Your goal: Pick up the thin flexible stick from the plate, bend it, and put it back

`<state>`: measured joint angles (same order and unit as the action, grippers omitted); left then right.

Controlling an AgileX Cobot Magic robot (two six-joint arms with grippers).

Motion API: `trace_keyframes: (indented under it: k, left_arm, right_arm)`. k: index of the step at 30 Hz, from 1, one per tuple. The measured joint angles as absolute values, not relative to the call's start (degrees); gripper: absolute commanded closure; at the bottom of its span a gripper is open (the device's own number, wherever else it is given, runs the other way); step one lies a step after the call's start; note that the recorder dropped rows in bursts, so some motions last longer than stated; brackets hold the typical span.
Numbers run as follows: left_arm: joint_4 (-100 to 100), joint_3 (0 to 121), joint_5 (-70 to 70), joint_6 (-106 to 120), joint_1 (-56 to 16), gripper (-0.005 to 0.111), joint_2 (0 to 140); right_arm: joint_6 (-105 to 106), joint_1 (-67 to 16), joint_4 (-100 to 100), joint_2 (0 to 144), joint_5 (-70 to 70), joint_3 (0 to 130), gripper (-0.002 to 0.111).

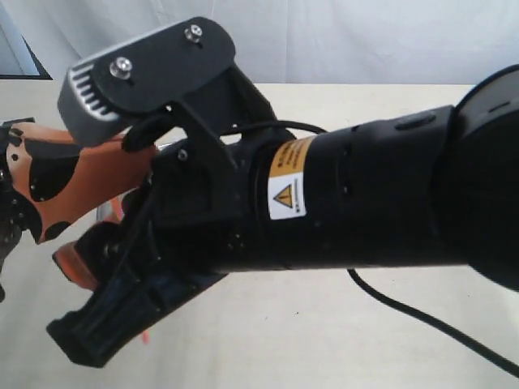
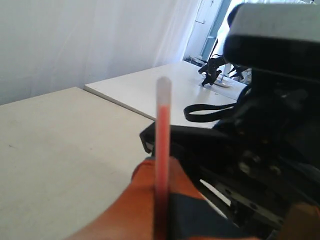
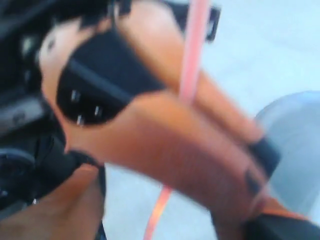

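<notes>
The stick is in my left gripper well below its pale tip, so I will hold it with my right gripper while my left gripper takes it nearer the stick's tip (image 2: 163,105).
In the left wrist view the thin flexible stick (image 2: 162,145) stands between the jaws of my left gripper (image 2: 162,205), which is shut on it. Its pale tip (image 2: 163,86) pokes out beyond them. In the blurred right wrist view the stick (image 3: 192,55) passes behind the left gripper's orange finger (image 3: 165,140) and comes out between the spread fingers of my right gripper (image 3: 160,205), touching neither. The silver plate (image 3: 295,145) lies beside them. In the exterior view the right arm (image 1: 349,203) hides nearly everything; only a red sliver of stick (image 1: 144,336) shows.
A black cable (image 1: 422,320) trails from the right arm across the pale tabletop (image 1: 284,340). The left gripper's orange body (image 1: 57,182) sits at the far left. A second white table (image 2: 150,90) stands beyond, in front of a white curtain (image 2: 75,40).
</notes>
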<state>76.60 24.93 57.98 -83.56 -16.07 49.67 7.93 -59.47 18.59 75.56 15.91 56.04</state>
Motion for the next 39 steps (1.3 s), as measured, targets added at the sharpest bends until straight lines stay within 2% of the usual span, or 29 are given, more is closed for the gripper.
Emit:
trace_keyframes:
  k: [3,5,6,25,28,32,34,37,39]
  left_arm:
    - [76.4,24.9,58.9,-85.0,-16.1,0.106,49.7]
    - [76.3,24.9,59.1,-85.7,-16.1,0.106,49.7]
    - [76.0,24.9,59.3,-85.8,-16.1,0.106,49.7]
    - [73.6,24.9,60.3,-88.6,-15.8,0.106,50.1]
    - [74.0,24.9,60.3,-88.8,-16.0,0.097,50.1]
    - [73.9,24.9,60.2,-88.0,-16.2,0.069,50.1]
    - [73.6,24.9,59.8,-87.9,-16.2,0.059,50.0]
    - [71.8,24.9,57.8,-87.8,-16.2,0.058,50.0]
    - [68.1,24.9,56.3,-87.5,-16.2,0.068,50.0]
  right_arm:
    - [7.3,-59.5,18.6,76.0,12.9,56.0,0.088]
    - [6.8,-59.1,18.4,76.4,11.8,55.9,0.107]
    - [6.7,-58.9,18.3,76.5,11.7,55.9,0.108]
    - [7.0,-59.6,15.3,80.2,9.6,56.0,0.108]
    - [7.0,-59.6,15.3,79.5,11.6,56.0,0.109]
    - [7.0,-59.6,15.2,77.8,13.6,56.0,0.109]
    - [7.0,-59.6,15.2,77.3,14.2,56.0,0.109]
    - [7.0,-59.6,15.2,76.8,14.4,56.0,0.109]
    - [6.8,-59.6,15.2,76.6,15.2,56.0,0.109]
